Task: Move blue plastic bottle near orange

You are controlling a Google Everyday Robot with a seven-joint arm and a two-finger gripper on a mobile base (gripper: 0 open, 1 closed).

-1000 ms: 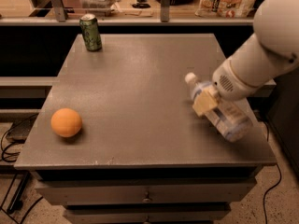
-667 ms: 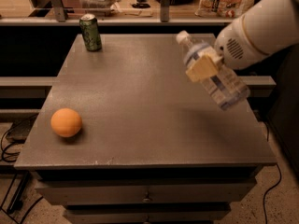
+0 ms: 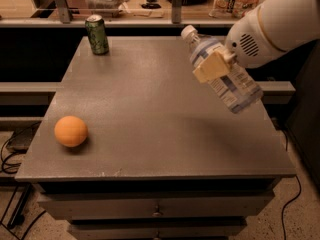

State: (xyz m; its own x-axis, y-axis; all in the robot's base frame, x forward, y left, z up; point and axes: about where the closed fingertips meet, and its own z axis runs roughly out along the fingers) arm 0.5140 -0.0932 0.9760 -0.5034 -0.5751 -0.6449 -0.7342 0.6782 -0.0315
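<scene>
The blue plastic bottle will be released on the grey table (image 3: 121, 117) beside the orange, toward the table's middle.
The blue plastic bottle (image 3: 227, 81) is a clear bluish water bottle with a white cap and a printed label. It hangs tilted in the air over the right side of the grey table (image 3: 150, 109), cap pointing up and left. My gripper (image 3: 212, 66) is shut on the bottle near its shoulder, and the white arm reaches in from the upper right. The orange (image 3: 71, 131) lies on the table near the front left edge, far from the bottle.
A green soda can (image 3: 97, 34) stands upright at the table's back left corner. A shelf with bags and clutter runs behind the table. Drawers sit below the tabletop, and cables lie on the floor at left and right.
The bottle was lifted off the table's right side in my gripper and carried up and slightly left. The orange and the can have not moved.
</scene>
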